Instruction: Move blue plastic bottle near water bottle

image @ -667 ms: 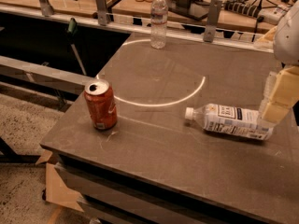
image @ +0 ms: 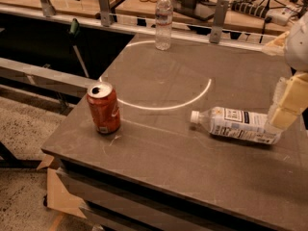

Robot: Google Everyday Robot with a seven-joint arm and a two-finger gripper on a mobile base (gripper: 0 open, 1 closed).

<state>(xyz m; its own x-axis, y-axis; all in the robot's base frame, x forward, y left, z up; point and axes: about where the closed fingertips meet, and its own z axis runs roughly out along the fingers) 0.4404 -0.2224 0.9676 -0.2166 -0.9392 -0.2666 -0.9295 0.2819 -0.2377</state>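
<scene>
I should close my gripper on the bottom end (image: 266, 130) of the plastic bottle lying on its side, which is the end away from its white cap.
The clear plastic bottle (image: 236, 124) lies on its side at the right of the dark table (image: 159, 143), white cap pointing left, with a large white label with dark text. The water bottle (image: 163, 20) stands upright at the table's far edge, slim and ribbed with a white cap. My gripper (image: 284, 107) hangs at the right edge of the view, its pale fingers right over the base end of the lying bottle.
A red soda can (image: 104, 108) stands upright near the table's front left edge. A thin white arc (image: 163, 105) is marked on the tabletop. A metal rail with posts (image: 219, 13) runs behind the table, with cables and a power strip (image: 269, 13) beyond.
The gripper has shifted slightly lower toward the base of the lying bottle. The bottles and the can have not moved.
</scene>
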